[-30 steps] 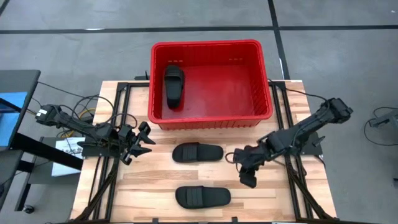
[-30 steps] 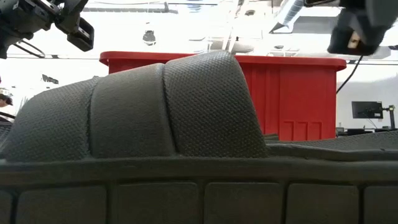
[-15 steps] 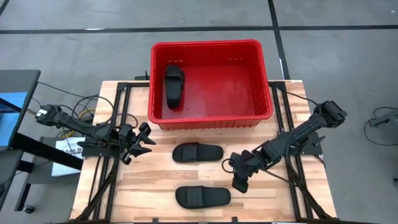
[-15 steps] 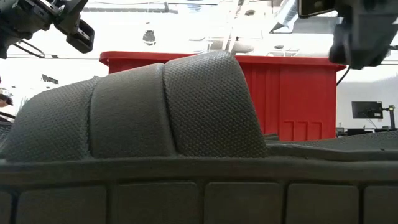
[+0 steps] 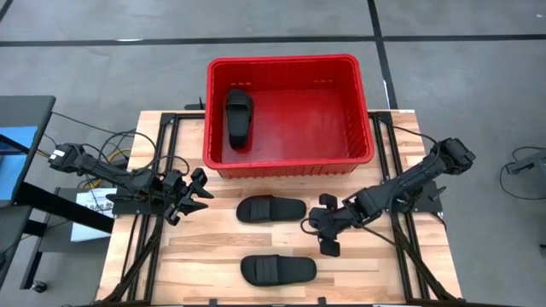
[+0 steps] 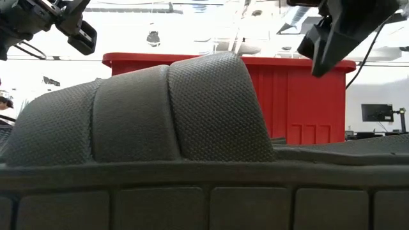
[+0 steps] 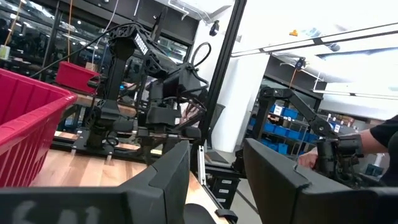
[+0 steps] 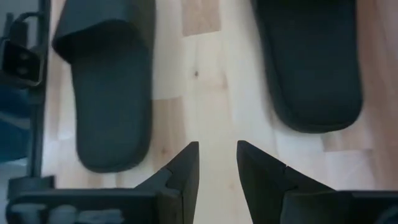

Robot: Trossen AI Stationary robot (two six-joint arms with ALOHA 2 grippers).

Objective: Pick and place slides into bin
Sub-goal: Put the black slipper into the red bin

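The heel edge (image 5: 300, 217) (image 8: 292, 123) of the black slide lying on the table nearer the red bin is the next place where I will close my right gripper.
Three black slides show. One lies in the red bin (image 5: 290, 111) at its left side (image 5: 238, 118). Two lie flat on their soles on the wooden table, one nearer the bin (image 5: 270, 209) and one by the near edge (image 5: 278, 269); the latter fills the low view (image 6: 160, 128). My right gripper (image 5: 321, 232) is open and empty, just right of these two slides; its wrist view shows its fingers (image 8: 217, 158) above bare wood between their ends (image 8: 106, 93) (image 8: 311, 62). My left gripper (image 5: 201, 193) is open and empty at the table's left.
The bin stands at the table's far edge; its wall (image 6: 307, 96) rises behind the near slide. Black frame rails (image 5: 153, 247) (image 5: 409, 247) run along both table sides. A person (image 7: 373, 143) shows in the room beyond.
My right gripper has gone toward the table's left, closer to the right ends of the two slides on the table, and has turned as it went. The slides and my left arm have kept still.
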